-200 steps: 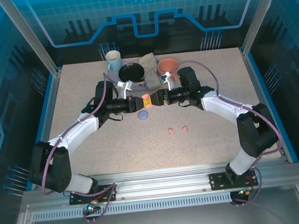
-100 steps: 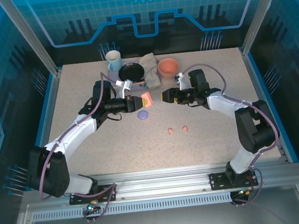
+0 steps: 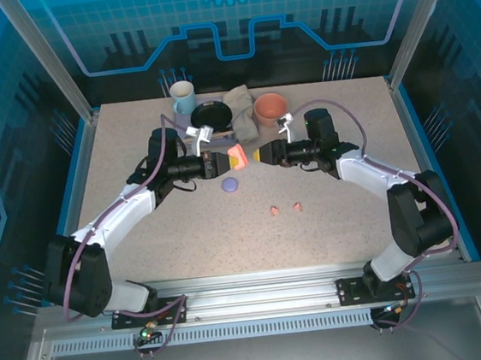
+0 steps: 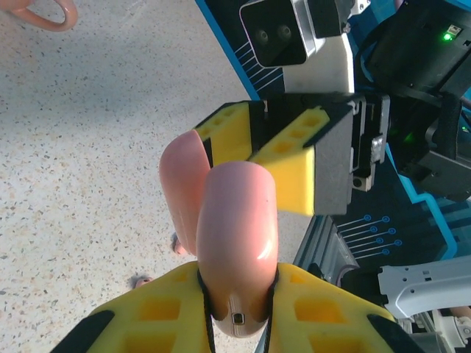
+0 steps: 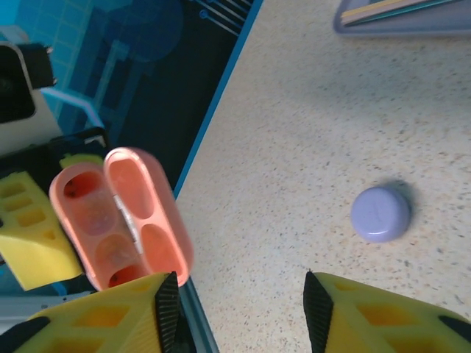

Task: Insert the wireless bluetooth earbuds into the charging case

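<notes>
The charging case's hollows face my right gripper rather than up, so next my right gripper takes the case while my left gripper turns and grabs the case's base [image 4: 237,239].
A salmon-pink charging case [image 3: 236,156] hangs above the table with its lid swung open, and my left gripper [image 3: 225,159] is shut on its base. In the left wrist view the case [image 4: 235,235] rises from between my yellow fingers [image 4: 147,316]. The right wrist view looks into its empty cavities [image 5: 118,217]. My right gripper [image 3: 260,155] faces it from the right, open [image 5: 243,309], with one finger [image 5: 165,309] beside the lid's edge and nothing between the jaws. Two pink earbuds [image 3: 274,210] [image 3: 297,206] lie on the table nearer the front. A closed lavender case [image 3: 231,184] [image 5: 380,213] lies below the grippers.
Along the back edge stand a light blue mug [image 3: 182,94], a black dish [image 3: 210,114], a grey cloth [image 3: 240,111] and a terracotta mug [image 3: 270,106]. Bare tabletop stretches around and in front of the earbuds.
My right gripper drew back to the right from the pink case, then edged toward it again with narrower jaws. The case now shows its lid open. The left gripper kept its hold.
</notes>
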